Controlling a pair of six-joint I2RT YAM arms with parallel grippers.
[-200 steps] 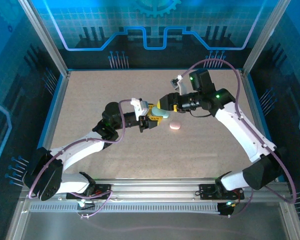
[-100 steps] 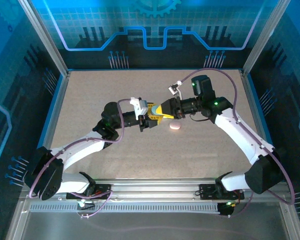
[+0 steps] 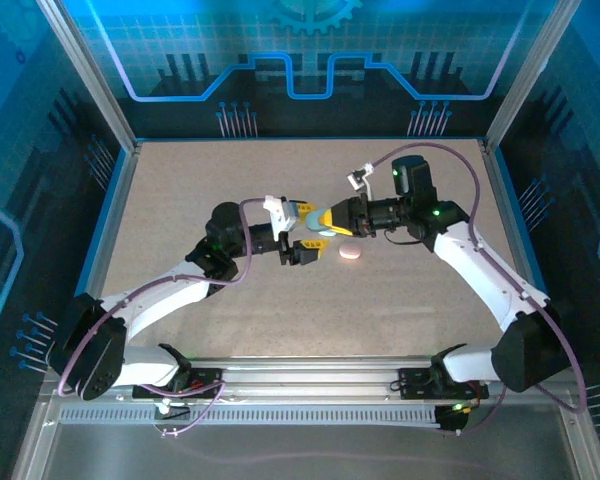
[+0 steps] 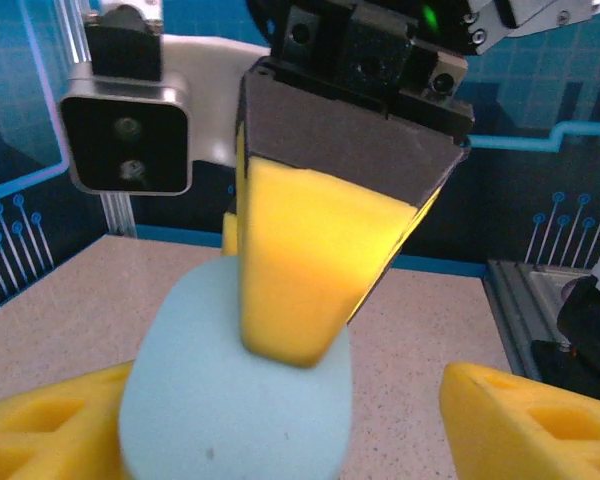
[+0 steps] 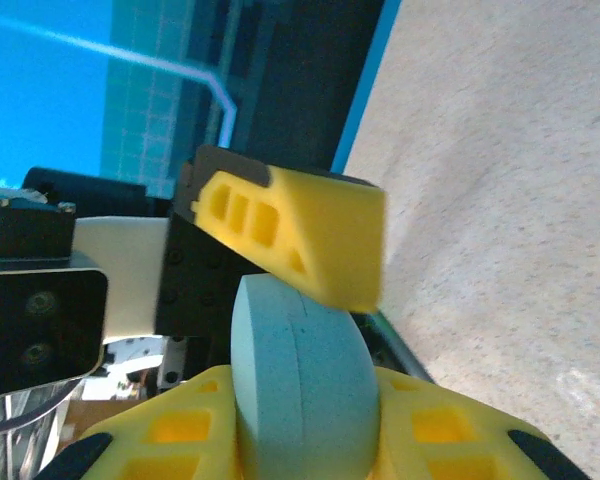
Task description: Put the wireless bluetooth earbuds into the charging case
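Note:
My right gripper has the blue oval charging case, now hanging above the table's middle. It will put the case down on the bare table point(image 3: 330, 273) beside the pink oval, toward the rail.
A light blue oval charging case point(image 3: 313, 222) hangs above the middle of the table, where both grippers meet. My right gripper point(image 3: 324, 219) is shut on it: in the right wrist view the case point(image 5: 300, 380) stands on edge, its closed seam showing, pressed between both yellow fingers point(image 5: 180, 432). My left gripper point(image 3: 305, 228) is open, its fingers point(image 4: 525, 410) spread wide on either side of the case point(image 4: 230, 410). A small pink oval point(image 3: 350, 252) lies on the table just right of the grippers; I cannot tell whether it is an earbud or a case.
The speckled tan table point(image 3: 180, 200) is walled by metal frame posts and blue panels. A raised rail point(image 3: 310, 385) runs along the near edge by the arm bases. One finger of the left gripper point(image 5: 310, 240) crosses just above the case in the right wrist view.
The right gripper came in from the right and closed on the blue case. The left gripper, which was shut on it, has opened its fingers.

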